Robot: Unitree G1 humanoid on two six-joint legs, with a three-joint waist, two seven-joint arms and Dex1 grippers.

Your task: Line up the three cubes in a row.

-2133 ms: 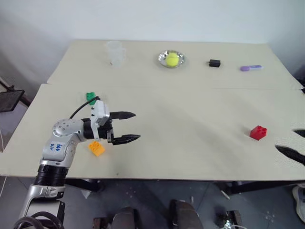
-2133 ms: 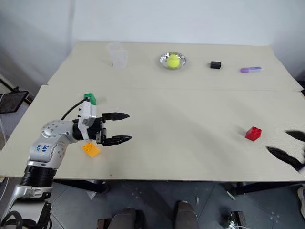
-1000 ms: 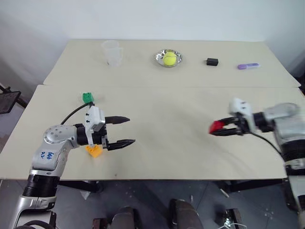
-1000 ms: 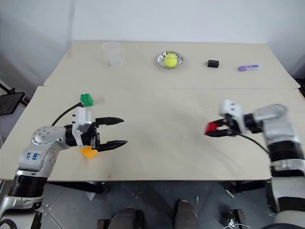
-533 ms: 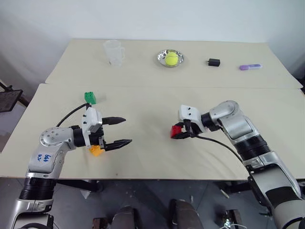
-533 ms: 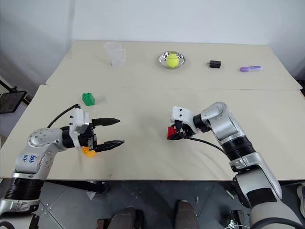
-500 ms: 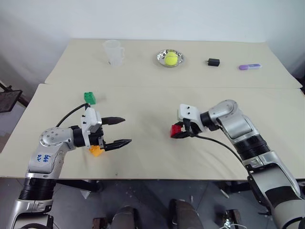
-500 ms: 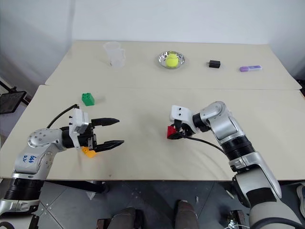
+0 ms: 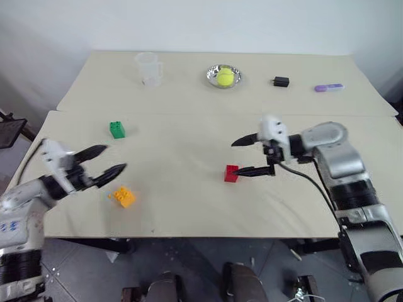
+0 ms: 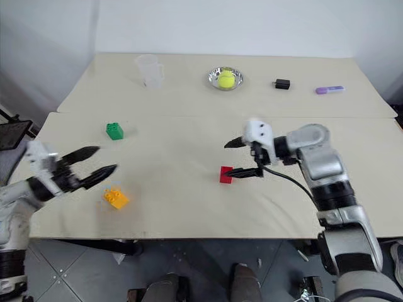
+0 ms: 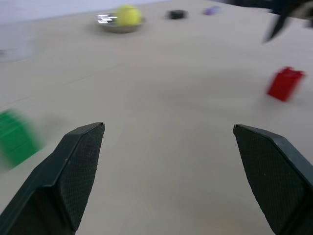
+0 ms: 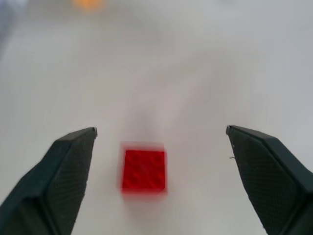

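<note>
Next, I move my left gripper to the green cube, past the orange-yellow cube, and close it on the green cube's opposite sides (image 9: pixel 117 131) (image 11: pixel 19 139).
The red cube (image 9: pixel 231 173) rests on the table near the middle, free of any grip. My right gripper (image 9: pixel 238 158) hovers just above and right of it, open, its lower fingertip close to the cube's right side. The right wrist view looks down on the red cube (image 12: pixel 143 170) between the spread fingers. The green cube (image 9: pixel 116 129) sits at the left. The orange-yellow cube (image 9: pixel 123 196) lies nearer the front left edge. My left gripper (image 9: pixel 115 157) is open and empty, left of both, pointing toward the table's middle.
Along the far table stand a clear cup (image 9: pixel 148 68), a metal bowl (image 9: pixel 234 78) holding a yellow ball (image 9: pixel 225 77), a small black plug (image 9: pixel 281 82) and a purple stick (image 9: pixel 330 88). A seam (image 9: pixel 189 114) runs between the two tables.
My right gripper has opened, left the red cube on the table and risen a little. My left arm has swung left, away from the orange-yellow cube.
</note>
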